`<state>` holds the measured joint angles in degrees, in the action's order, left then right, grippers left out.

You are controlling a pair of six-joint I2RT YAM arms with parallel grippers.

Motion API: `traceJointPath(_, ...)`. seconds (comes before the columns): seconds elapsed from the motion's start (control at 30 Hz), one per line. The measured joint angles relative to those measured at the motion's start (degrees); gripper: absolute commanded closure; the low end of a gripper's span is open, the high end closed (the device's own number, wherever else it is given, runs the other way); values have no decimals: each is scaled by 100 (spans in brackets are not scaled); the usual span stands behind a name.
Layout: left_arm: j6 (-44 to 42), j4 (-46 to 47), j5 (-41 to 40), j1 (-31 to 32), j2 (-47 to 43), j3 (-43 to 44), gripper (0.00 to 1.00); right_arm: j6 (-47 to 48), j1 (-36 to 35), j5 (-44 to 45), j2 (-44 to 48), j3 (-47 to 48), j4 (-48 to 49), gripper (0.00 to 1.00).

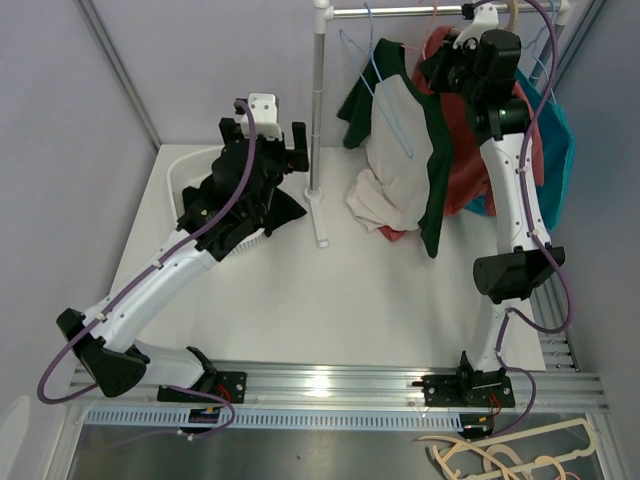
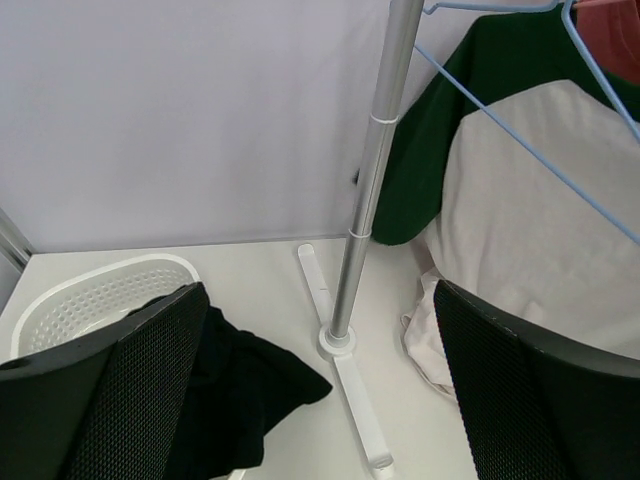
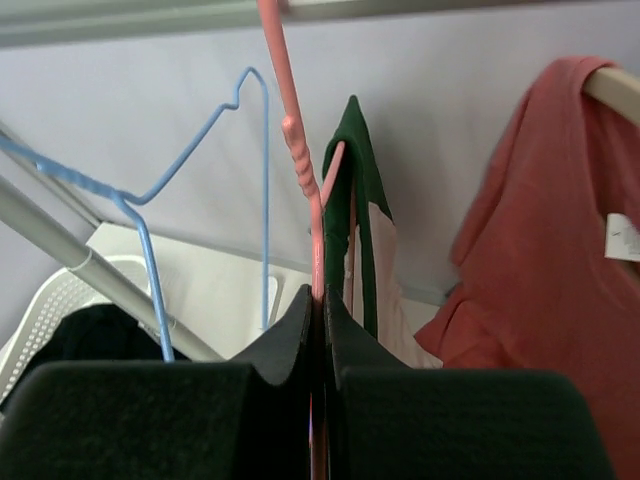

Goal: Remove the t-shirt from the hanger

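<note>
The t-shirt's green sleeve is beside the red shirt. Next, I close my left gripper on the green sleeve's lower end (image 1: 432, 228), on the side of the t-shirt farther from the rack pole.
The green and cream t-shirt (image 1: 400, 150) hangs off a pink hanger (image 3: 300, 170) on the rack's rail (image 1: 420, 12), and its lower part lies bunched on the table. My right gripper (image 1: 447, 62) is up by the rail. In the right wrist view it (image 3: 320, 300) is shut on the pink hanger's wire, with the shirt's green collar (image 3: 362, 200) just behind. My left gripper (image 1: 270, 140) is open and empty, left of the rack pole (image 1: 318, 110). In the left wrist view (image 2: 318, 300) the shirt (image 2: 520, 200) is to the right.
An empty blue hanger (image 1: 385, 90) hangs in front of the shirt. A red shirt (image 1: 470, 160) and a teal garment (image 1: 555, 150) hang behind it. A white basket (image 1: 190, 180) holding a black garment (image 1: 270, 215) stands at the left. The rack's foot (image 2: 350, 400) lies on the table.
</note>
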<state>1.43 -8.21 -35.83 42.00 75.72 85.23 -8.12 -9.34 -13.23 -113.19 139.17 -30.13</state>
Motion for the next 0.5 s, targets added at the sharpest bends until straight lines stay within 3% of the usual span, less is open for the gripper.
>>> traceJointPath(0.3,-570,304,-15,505,4,-7,0,72,-107,435,98,264,-98,100)
traceJointPath(0.5,-1252,1036,-155,1174,103,-151,1,234,-166,588,702,-282,-175,100)
